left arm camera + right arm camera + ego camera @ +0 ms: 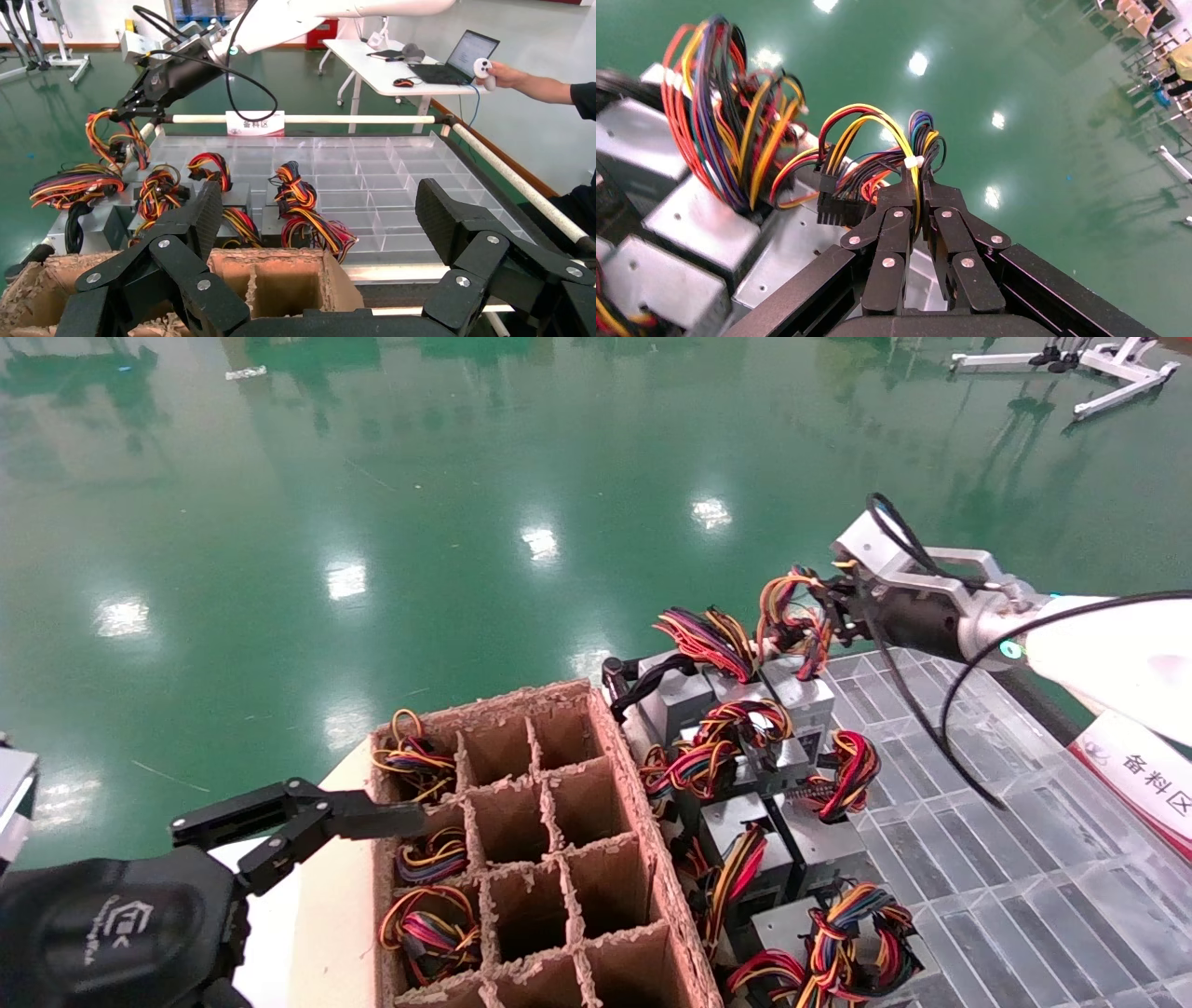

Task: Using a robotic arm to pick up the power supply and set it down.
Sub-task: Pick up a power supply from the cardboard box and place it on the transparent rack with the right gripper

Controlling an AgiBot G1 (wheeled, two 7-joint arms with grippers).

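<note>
Next, my right gripper sets the grey power supply down close against the far power supply with red and purple wires [793, 682] [775, 246].
My right gripper [832, 603] is at the far end of a pile of power supplies, shut on a loop of yellow and black wires [877, 140]. In the right wrist view the fingers [898, 210] pinch the wires just under a white cable tie. Those wires belong to a grey power supply [803, 693] that stands among the others; I cannot tell whether it is off the tray. The left wrist view shows the same white arm's gripper [130, 105] holding the bundle. My left gripper [317, 822] hangs open and holds nothing beside the cardboard box [274, 281].
A cardboard divider box [605, 775] holds wire bundles in its left cells. Several more power supplies [745, 822] lie on a clear compartment tray [978, 859]. A red and white sign [1136, 775] sits at the tray's right. A person [541, 88] works at a desk behind.
</note>
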